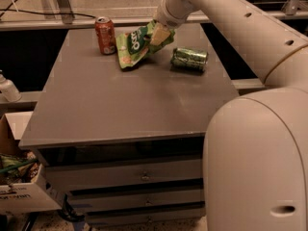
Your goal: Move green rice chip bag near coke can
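The robot's gripper needs to release the green rice chip bag, now hanging tilted at the table's back, close beside the coke can (pixel 123 45), on its side facing the green can.
The green rice chip bag (pixel 135 45) is a crinkly light-green pouch with a dark green patch and white lettering. It hangs tilted at the back of the grey table (pixel 115 105), its lower end touching or just above the top. My gripper (pixel 158 33) is shut on the bag's upper right edge. The coke can (pixel 105 35), red-orange with a silver top, stands upright just left of the bag, the bag's left edge right against it.
A green can (pixel 189 59) lies on its side right of the bag. My white arm fills the right side of the view. A cardboard box (pixel 21 186) sits on the floor at lower left. A white bottle (pixel 8 89) stands at the left edge.
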